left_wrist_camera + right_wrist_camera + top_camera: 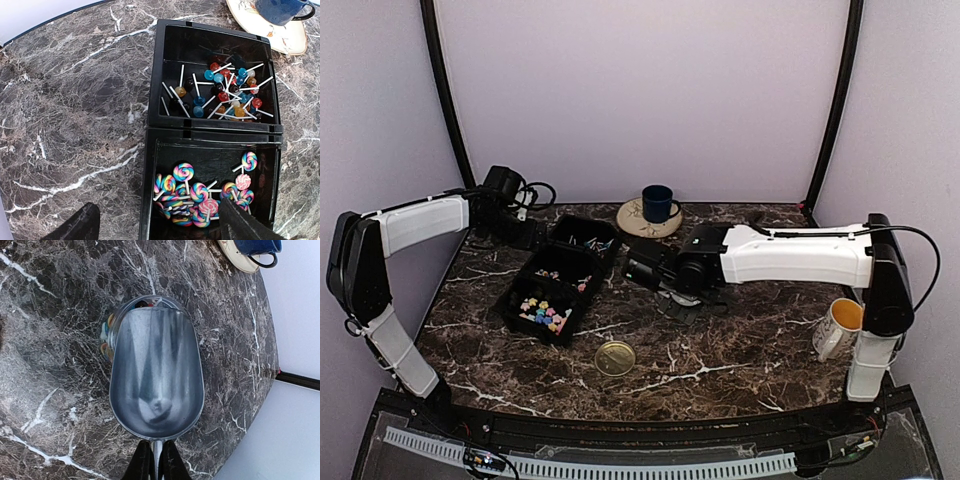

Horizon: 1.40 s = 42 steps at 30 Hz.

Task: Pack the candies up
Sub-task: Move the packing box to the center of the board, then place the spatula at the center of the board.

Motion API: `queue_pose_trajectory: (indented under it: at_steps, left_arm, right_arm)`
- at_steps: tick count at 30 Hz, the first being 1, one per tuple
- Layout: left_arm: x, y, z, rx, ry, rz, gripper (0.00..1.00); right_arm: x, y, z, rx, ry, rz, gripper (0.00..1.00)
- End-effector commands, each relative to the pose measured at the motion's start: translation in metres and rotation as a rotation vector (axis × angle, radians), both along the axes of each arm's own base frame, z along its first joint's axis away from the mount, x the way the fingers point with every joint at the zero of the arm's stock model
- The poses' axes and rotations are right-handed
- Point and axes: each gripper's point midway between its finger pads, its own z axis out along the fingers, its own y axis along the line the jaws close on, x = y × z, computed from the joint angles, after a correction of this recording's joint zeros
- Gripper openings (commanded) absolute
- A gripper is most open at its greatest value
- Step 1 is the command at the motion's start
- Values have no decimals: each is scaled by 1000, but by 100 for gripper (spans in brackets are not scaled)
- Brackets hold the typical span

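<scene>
The metal scoop, now hanging over the clear jar, will go down from my right gripper onto the marble table (726,250) (215,346), between the plate and the white and yellow mug.
The candies lie in the black three-part tray (510,300): pastel pieces (545,312) in the near part, swirl lollipops (200,192) in the middle part, small ball lollipops (225,90) in the far part. My left gripper (160,231) is open and empty, low over the middle part's edge; in the top view my left gripper (525,232) is by the tray's far left corner. My right gripper (155,462) is shut on the handle of a metal scoop (156,375). The scoop is empty and hangs over the clear jar (116,315), which holds a few candies (106,337).
A gold lid (615,357) lies on the marble table (740,350) in front of the tray. A blue mug (657,203) stands on a plate (632,222) at the back. A white and yellow mug (840,325) stands at the right edge.
</scene>
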Motion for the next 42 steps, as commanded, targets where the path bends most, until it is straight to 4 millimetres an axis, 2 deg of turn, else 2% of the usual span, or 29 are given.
queue_pose_trajectory:
  at_steps: [1,6,9,12,19,22,26,32,33,34,35,40,42]
  left_arm:
    - [-4,-4,3,-14,-7,-9,85]
    - [-4,-4,4,-14,-11,-10,85]
    - [-4,-4,5,-16,-12,-9,85]
    - [-4,-4,4,-16,-11,-8,84]
    - [-4,-4,5,-14,-14,-8,85]
    - [-4,-4,6,-14,-15,-9,84]
    - [-4,-6,9,-21,-22,-12,85]
    - [-9,-17,19,-34,-35,-48,85]
    - [-10,-19,21,-31,-32,-58,87]
    - [-12,-23,23,-28,-28,-67,95]
    - [-14,-27,25,-24,-26,-81,98]
    - [-25,-43,50,-34,-58,-128,99]
    - [-31,-48,62,-62,-73,-142,99]
  right_arm:
    - [5,4,-8,71,26,7,0]
    - [3,-1,-19,81,65,3,0]
    - [5,-5,-18,82,62,-5,0]
    - [9,-6,-6,102,32,-15,0]
    - [14,-7,38,185,-30,-28,0]
    - [21,-16,56,232,-72,-64,0]
    - [38,-40,64,288,-133,-145,0]
    - [72,-66,68,464,-240,-273,0]
    - [77,-70,66,482,-252,-293,0]
    - [82,-72,63,500,-262,-308,0]
    - [87,-76,61,516,-273,-327,0]
    - [113,-93,45,585,-316,-415,0]
    - [119,-107,24,583,-303,-456,1]
